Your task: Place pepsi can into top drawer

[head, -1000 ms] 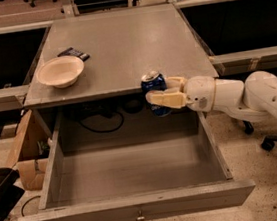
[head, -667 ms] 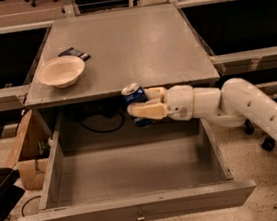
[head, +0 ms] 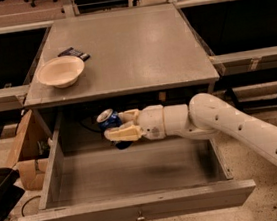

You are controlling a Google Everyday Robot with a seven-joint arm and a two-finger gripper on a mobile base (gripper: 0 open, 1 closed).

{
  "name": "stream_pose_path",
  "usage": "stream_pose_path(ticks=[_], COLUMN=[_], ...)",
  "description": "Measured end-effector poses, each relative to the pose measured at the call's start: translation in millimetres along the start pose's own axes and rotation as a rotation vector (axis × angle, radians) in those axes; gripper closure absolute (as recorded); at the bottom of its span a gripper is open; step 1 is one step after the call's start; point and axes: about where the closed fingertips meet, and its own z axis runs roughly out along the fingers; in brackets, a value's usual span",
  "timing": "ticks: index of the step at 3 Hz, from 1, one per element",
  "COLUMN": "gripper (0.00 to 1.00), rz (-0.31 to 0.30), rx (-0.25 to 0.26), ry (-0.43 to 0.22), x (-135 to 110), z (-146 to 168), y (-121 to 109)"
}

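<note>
I should release the pepsi can on the grey drawer's bottom (head: 106, 167), toward the side nearest the cardboard box.
The blue pepsi can (head: 110, 122) with a silver end is roughly upright, held in my gripper (head: 122, 126), whose cream fingers are shut around it. The white arm reaches in from the right. The can hangs over the back left part of the open top drawer (head: 135, 207), above its grey floor and under the desk's front edge. The drawer is pulled far out, with a small knob on its front.
A beige bowl (head: 60, 71) and a flat black object (head: 74, 54) lie on the grey desk top (head: 136, 47) at the left. A cardboard box (head: 26, 156) stands on the floor left of the drawer. Cables hang behind the drawer.
My gripper has carried the can leftward and down, from the desk's front right edge to inside the open drawer space.
</note>
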Motion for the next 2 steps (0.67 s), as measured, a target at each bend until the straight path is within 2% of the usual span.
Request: stream_pose_path(ticks=[1,2], gripper=[1.0,1.0], rz=[-0.016,0.005], rx=[0.037,0.037], ry=[0.025,-0.012], x=[22,38], z=[33,49], y=[11,14])
